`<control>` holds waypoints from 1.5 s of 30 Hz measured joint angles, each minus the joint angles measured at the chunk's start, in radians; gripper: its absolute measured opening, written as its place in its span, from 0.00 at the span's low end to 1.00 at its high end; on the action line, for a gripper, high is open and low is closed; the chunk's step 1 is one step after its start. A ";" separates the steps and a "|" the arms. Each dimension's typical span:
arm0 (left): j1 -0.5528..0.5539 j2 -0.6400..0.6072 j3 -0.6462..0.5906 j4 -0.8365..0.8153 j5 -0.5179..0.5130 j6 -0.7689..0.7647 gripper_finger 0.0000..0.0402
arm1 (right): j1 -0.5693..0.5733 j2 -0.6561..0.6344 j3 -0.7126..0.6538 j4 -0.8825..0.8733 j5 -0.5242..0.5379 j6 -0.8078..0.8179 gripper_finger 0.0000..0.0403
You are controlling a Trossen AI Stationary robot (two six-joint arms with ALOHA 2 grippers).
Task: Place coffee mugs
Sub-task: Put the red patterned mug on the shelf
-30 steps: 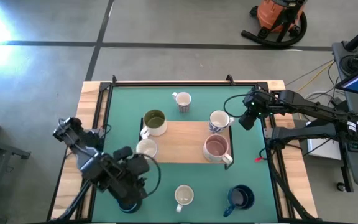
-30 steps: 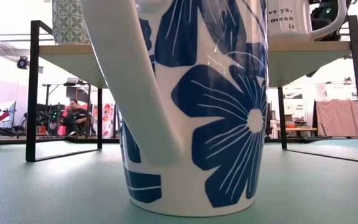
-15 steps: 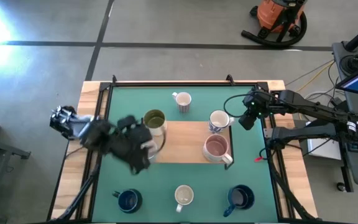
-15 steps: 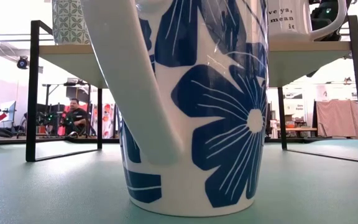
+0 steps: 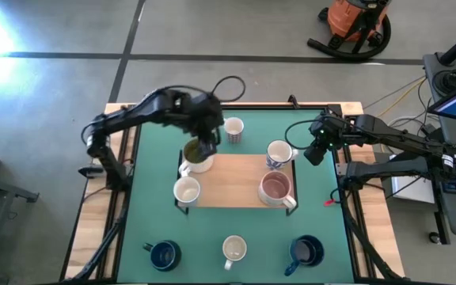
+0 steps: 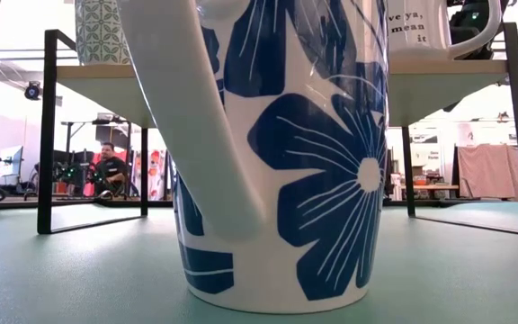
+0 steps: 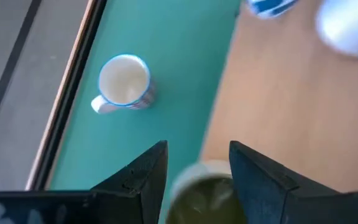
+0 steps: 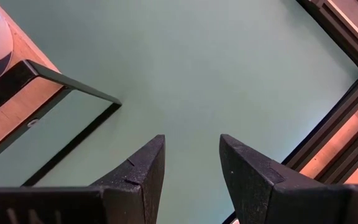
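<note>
Next, my left gripper goes next to the striped mug beyond the shelf and closes on the mug's rim (image 5: pixel 227 120) (image 7: pixel 105 98) next to its handle.
In the high view, my left gripper (image 5: pixel 202 141) hangs over the olive-green mug (image 5: pixel 197 155), which stands at the far left corner of the wooden shelf (image 5: pixel 236 180). In the left wrist view it (image 7: pixel 194 149) is open, with the green mug (image 7: pixel 207 194) below the gap; no touch shows. The striped mug (image 5: pixel 232 128) (image 7: pixel 124 84) stands on the mat beyond. On the shelf are also a cream mug (image 5: pixel 187 190), a blue-patterned mug (image 5: pixel 278 153) and a pinkish mug (image 5: pixel 275 188). Along the near edge stand two navy mugs (image 5: pixel 163 255) (image 5: pixel 305 252) and a white mug (image 5: pixel 233 250). My right gripper (image 5: pixel 316 152) (image 8: pixel 191 155) waits open right of the shelf.
The low view is filled by a white mug with blue flowers (image 6: pixel 277 153), standing on the green mat (image 6: pixel 61 270). Behind it the shelf's black frame legs (image 6: pixel 47 135) rise. A black frame (image 5: pixel 212 104) borders the mat. A person sits far off in the room (image 6: pixel 108 166).
My left arm has left the table's near left corner, where a navy mug that it covered now stands in plain view. It has swung fast toward the far edge and over the shelf, and ends above the olive-green mug. The mugs have kept their places.
</note>
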 joint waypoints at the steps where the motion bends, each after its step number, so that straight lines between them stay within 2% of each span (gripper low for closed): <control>1: 0.018 0.017 0.000 0.004 0.004 0.023 0.39 | 0.000 0.000 0.000 0.000 0.000 0.000 0.35; 11: 0.139 0.168 0.000 0.090 0.010 0.162 0.39 | 0.000 0.000 0.000 0.000 0.000 0.000 0.35; 16: 0.203 0.240 0.000 0.164 0.060 0.209 0.39 | 0.000 0.000 0.000 0.000 0.000 0.000 0.35; 23: 0.278 0.326 0.000 0.262 0.080 0.211 0.39 | 0.000 0.000 0.000 0.000 0.000 0.000 0.35; 45: 0.382 0.469 0.000 0.319 0.121 0.219 0.39 | 0.000 0.000 0.000 0.000 0.000 0.000 0.35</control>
